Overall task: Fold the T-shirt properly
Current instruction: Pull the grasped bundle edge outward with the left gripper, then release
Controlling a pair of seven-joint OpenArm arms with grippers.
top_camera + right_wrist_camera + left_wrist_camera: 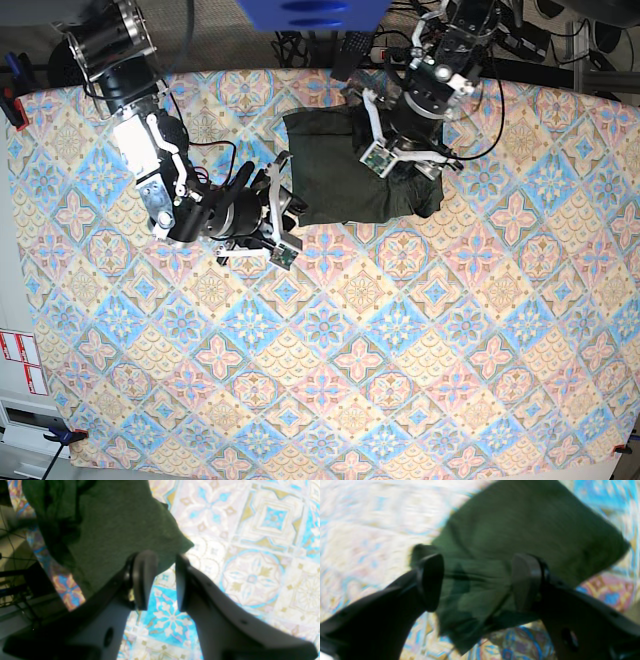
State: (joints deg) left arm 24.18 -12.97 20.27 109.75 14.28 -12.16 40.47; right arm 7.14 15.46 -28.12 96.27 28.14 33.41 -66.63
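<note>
The T-shirt's end lies in creased folds under the robot's left gripper, so that gripper should pinch its outer edge (437, 190) and pull the folds straight before folding.
The T-shirt (340, 170), dark olive green, lies folded into a compact bundle at the back centre of the table. My left gripper (405, 165) hovers over its right part. In the blurred left wrist view this gripper (480, 582) is wide open, and the T-shirt's (525, 527) creased layers lie below the gap, not pinched. My right gripper (285, 212) is at the bundle's front left edge. In the right wrist view the right gripper's (162, 580) fingers stand apart at a corner of the T-shirt (117, 530), with its edge and the tablecloth showing between them.
A patterned tablecloth (330, 340) in blue, pink and yellow covers the whole table. Cables and dark equipment (520, 40) crowd the back edge behind the left arm. A table edge and dark stands (15, 580) show at the left of the right wrist view.
</note>
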